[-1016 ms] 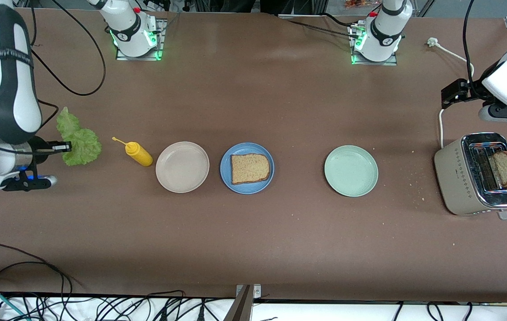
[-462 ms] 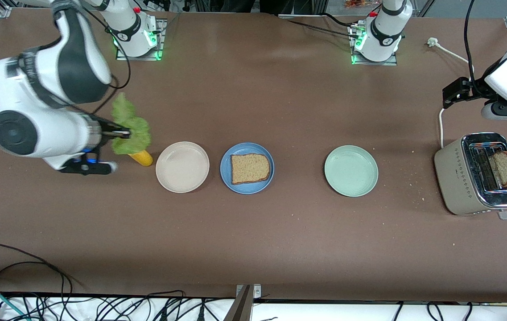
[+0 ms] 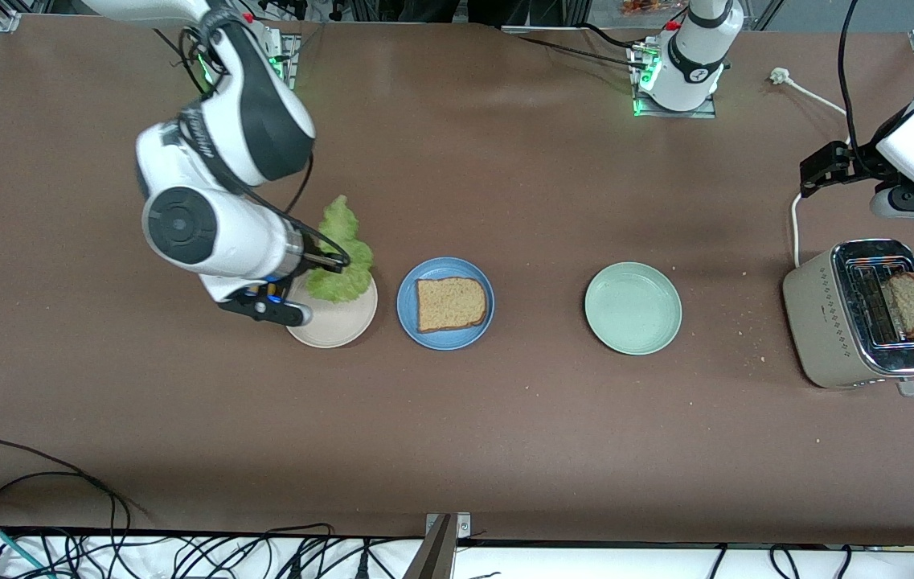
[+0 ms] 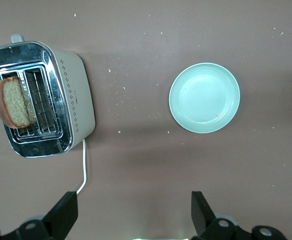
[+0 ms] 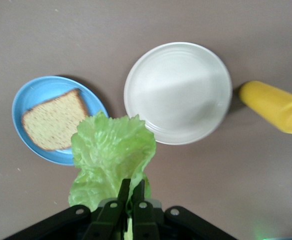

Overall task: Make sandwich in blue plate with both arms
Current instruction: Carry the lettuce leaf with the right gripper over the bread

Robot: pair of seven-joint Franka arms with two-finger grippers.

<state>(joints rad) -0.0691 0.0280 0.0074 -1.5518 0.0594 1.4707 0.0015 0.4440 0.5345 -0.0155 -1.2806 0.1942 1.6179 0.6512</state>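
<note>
My right gripper needs to release the lettuce leaf on the blue plate's bread slice (image 3: 433, 307) (image 5: 71, 114), toward the side of the slice that is nearer the beige plate.
My right gripper (image 3: 342, 260) is shut on a ruffled green lettuce leaf (image 3: 340, 269), which it holds up over the beige plate (image 3: 336, 328). In the right wrist view the lettuce (image 5: 111, 147) hangs from the shut right gripper (image 5: 132, 186). Beside the beige plate sits the blue plate (image 3: 446, 268) with one brown bread slice (image 3: 450, 304) on it, also seen from the right wrist as plate (image 5: 33, 90) and bread (image 5: 53, 120). A second bread slice (image 3: 911, 303) stands in the toaster (image 3: 834, 322). My left gripper (image 3: 810, 173) waits open above the table by the toaster.
A pale green plate (image 3: 633, 308) lies between the blue plate and the toaster. A yellow mustard bottle (image 5: 273, 107) lies beside the beige plate, hidden by the right arm in the front view. The toaster's white cord (image 3: 796, 217) runs toward the left arm's base.
My right arm has carried the lettuce from the right arm's end of the table, past the mustard bottle, to over the beige plate. The left arm has barely moved.
</note>
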